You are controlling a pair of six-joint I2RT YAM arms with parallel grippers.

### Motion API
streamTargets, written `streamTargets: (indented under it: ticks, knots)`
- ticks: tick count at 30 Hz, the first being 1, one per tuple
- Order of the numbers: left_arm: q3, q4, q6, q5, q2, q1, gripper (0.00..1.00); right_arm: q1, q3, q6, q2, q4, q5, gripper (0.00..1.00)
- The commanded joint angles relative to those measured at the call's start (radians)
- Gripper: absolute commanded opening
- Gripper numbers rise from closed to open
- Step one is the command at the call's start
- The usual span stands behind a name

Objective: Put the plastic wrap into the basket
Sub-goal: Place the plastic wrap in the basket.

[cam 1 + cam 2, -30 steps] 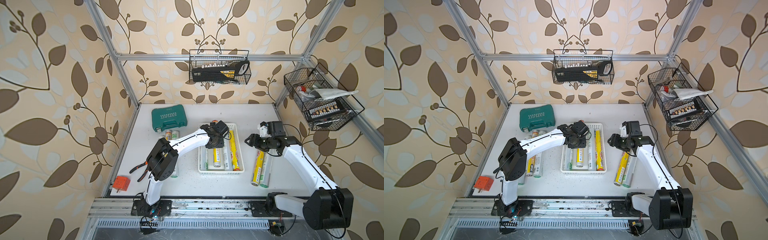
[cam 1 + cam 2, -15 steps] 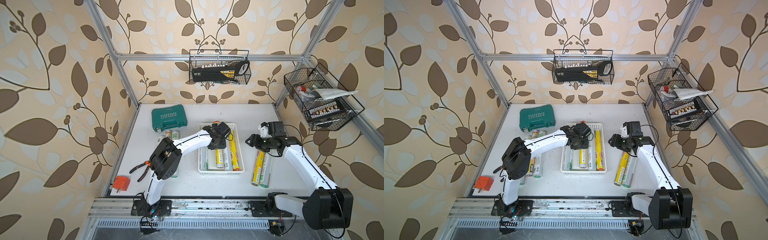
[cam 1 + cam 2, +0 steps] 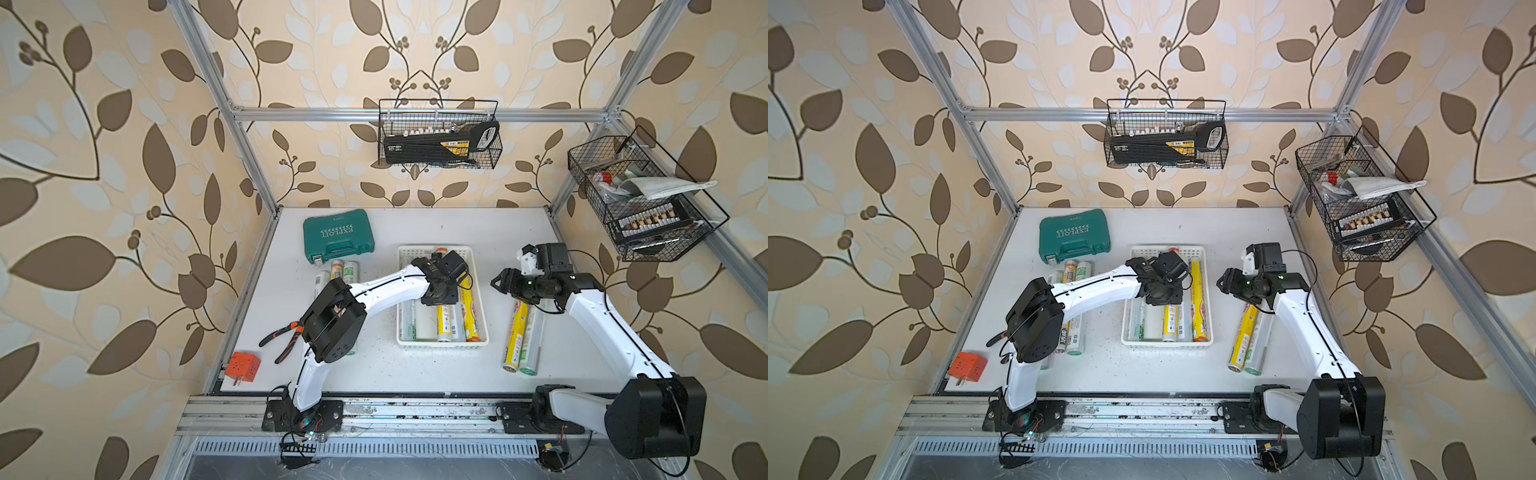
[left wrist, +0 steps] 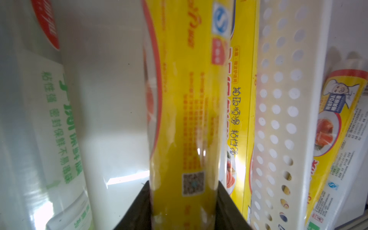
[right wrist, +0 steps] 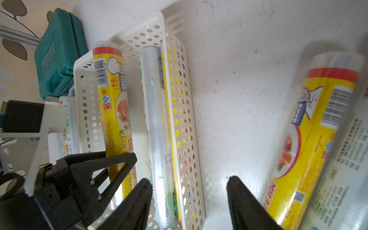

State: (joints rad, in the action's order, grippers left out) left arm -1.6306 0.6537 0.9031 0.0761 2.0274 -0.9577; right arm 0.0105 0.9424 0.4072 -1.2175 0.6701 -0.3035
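I need to release the yellow roll, now held low over the basket, from my left gripper on the basket's bottom, against the silver-white roll (image 3: pixel 439 303) (image 4: pixel 157 153) that is beside the yellow-red roll.
The white perforated basket (image 3: pixel 442 344) (image 3: pixel 1165 344) sits mid-table and holds several plastic wrap rolls (image 3: pixel 415 320), silver-white and yellow-red. My left gripper (image 3: pixel 440 291) (image 4: pixel 183 185) hangs low over it, shut on a yellow roll (image 4: pixel 185 99) (image 5: pixel 108 89). That roll's red-capped far end (image 3: pixel 441 251) lies over the basket's far rim. My right gripper (image 3: pixel 496 284) (image 5: pixel 189 183) hovers open and empty just right of the basket wall (image 5: pixel 179 119). Two more rolls (image 3: pixel 515 332) (image 5: pixel 310 139) lie on the table beneath its arm. Other rolls (image 3: pixel 343 270) lie left of the basket, partly hidden by the left arm.
A teal tool case (image 3: pixel 337 241) lies at the back left. Orange-handled pliers (image 3: pixel 282 336) and an orange plug cube (image 3: pixel 243 368) are at the front left. Black wire baskets hang on the back wall (image 3: pixel 440 137) and the right wall (image 3: pixel 640 199).
My left gripper has come slightly toward the front and lower over the basket, carrying the yellow roll with it. The right arm has barely moved.
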Motion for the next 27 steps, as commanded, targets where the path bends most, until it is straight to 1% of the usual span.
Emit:
streamTargets:
  ticks: [1, 12, 18, 23, 27]
  knots:
    - [0.025, 0.012, 0.011, -0.007, -0.047, -0.007, 0.3, -0.005, -0.009, 0.007, 0.0, 0.014, -0.016, 0.63]
    - [-0.002, 0.011, 0.004, 0.03, -0.01, -0.003, 0.32, -0.007, -0.008, 0.004, -0.019, 0.016, -0.014, 0.63]
    - [0.002, -0.015, 0.003, 0.014, 0.017, 0.004, 0.32, -0.007, -0.008, 0.002, -0.029, 0.014, -0.013, 0.63]
    - [0.042, -0.086, 0.011, -0.009, 0.02, 0.012, 0.32, -0.01, -0.011, 0.002, -0.033, 0.013, -0.013, 0.63]
    - [0.052, -0.1, 0.011, -0.018, 0.03, 0.017, 0.33, -0.01, -0.011, 0.001, -0.03, 0.014, -0.011, 0.63]
